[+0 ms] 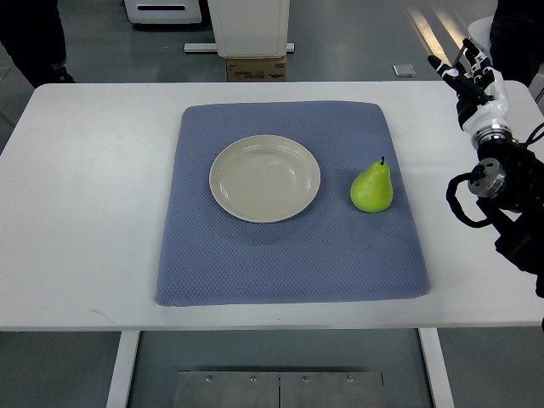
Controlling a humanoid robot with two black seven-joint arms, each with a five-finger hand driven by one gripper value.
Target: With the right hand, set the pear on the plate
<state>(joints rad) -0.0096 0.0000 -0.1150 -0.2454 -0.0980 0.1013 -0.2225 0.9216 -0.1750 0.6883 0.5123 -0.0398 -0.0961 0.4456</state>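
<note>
The green pear has a side that faces away from the beige plate. My right gripper will come from that side and close around the wide body [375, 192] of the pear.
A green pear [372, 188] stands upright on the blue mat [289, 255], to the right of a round beige plate [265, 178] that is bare. My right hand [472, 78] is raised at the table's far right edge, well to the right of and beyond the pear. Its fingers are spread and hold nothing. The left arm does not show.
The mat lies on a white table [85, 195]. A cardboard box [257, 68] and a white stand are on the floor beyond the table. A person's dark legs show at the top left and top right corners.
</note>
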